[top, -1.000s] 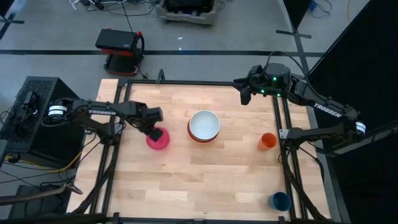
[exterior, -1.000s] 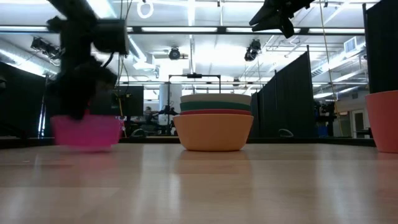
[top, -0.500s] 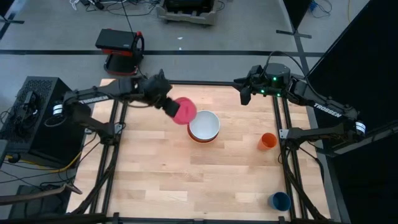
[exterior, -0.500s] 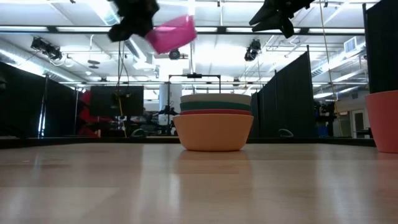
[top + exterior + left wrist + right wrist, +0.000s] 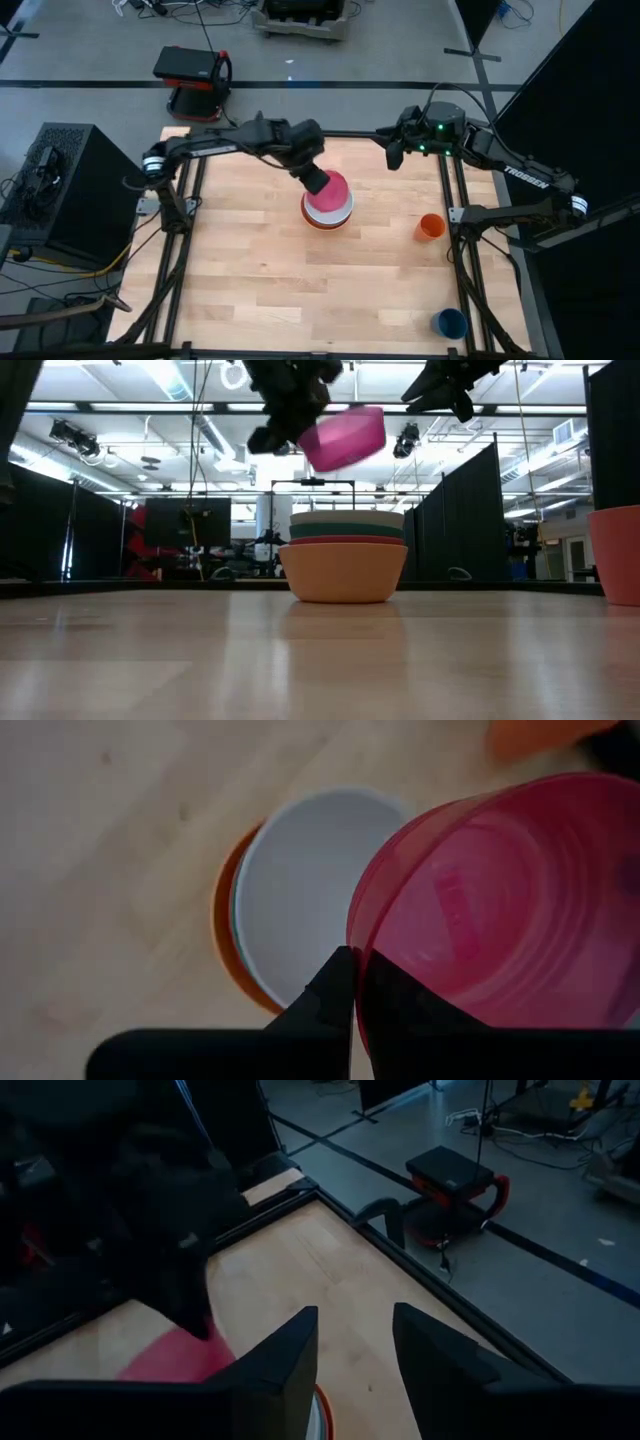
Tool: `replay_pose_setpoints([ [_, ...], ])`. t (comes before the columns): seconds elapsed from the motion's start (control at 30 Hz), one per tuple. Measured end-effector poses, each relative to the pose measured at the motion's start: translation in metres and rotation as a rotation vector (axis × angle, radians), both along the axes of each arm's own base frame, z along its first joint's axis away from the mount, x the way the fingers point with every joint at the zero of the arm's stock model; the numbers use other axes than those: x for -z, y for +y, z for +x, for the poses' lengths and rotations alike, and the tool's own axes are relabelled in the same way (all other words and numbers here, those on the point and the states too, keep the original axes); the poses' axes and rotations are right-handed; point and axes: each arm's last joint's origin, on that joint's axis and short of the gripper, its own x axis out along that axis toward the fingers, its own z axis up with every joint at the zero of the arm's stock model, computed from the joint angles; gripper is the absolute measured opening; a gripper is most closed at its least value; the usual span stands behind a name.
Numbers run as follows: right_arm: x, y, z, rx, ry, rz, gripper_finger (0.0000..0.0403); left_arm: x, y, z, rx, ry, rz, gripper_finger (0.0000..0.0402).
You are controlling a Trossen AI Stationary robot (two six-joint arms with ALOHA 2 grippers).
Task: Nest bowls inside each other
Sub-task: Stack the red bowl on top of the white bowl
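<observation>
The pink bowl, now in the air over the stack, is for the top of the stack. My left gripper needs to let go of it inside the white bowl [image 5: 327, 201] [image 5: 325, 900] on top of the stack.
My left gripper [image 5: 316, 181] is shut on the pink bowl [image 5: 334, 190] and holds it in the air over the stack of bowls [image 5: 343, 558] at the middle of the table. From the low view the stack shows yellow-orange at the bottom, then red-orange, teal and white rims. The left wrist view looks into the white bowl [image 5: 300, 900] below the pink bowl [image 5: 500, 910]. My right gripper [image 5: 393, 152] hangs open above the table's far right corner, apart from the bowls. My left gripper pinches the pink bowl's rim [image 5: 352, 925], one finger [image 5: 335, 990] outside the wall and one inside. The fingers slant down from the table's left and far side. The bowl [image 5: 345, 438] is lifted clear and tilted, above the white bowl's mouth.
A small orange cup [image 5: 430, 226] stands right of the stack, and a dark blue cup [image 5: 450, 322] stands near the table's near right corner. A black metal frame [image 5: 190, 250] runs along the table's edges. The near left part of the wood top is bare.
My left gripper has lifted the pink bowl off the table's left part and carried it up and toward the right, turning as it went. The bowl now hangs tilted over the stack. The stack and the cups have stayed where they were.
</observation>
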Motion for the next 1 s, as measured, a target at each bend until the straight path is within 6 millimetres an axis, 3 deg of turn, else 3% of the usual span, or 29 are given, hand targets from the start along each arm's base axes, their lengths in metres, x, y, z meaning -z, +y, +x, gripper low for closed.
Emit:
replay_pose_setpoints([
  [0.27,0.0,0.0,0.0,-0.006,0.001,0.005,0.0114,0.037,0.021,0.016,-0.016,0.108,-0.029,0.0],
  [0.8,0.0,0.0,0.0,-0.006,0.002,0.005,0.0121,0.072,0.033,0.019,0.023,0.259,-0.087,0.0],
  [1.0,0.0,0.0,0.0,-0.006,0.002,0.005,0.0115,0.072,0.034,0.022,0.027,0.236,-0.09,0.0],
])
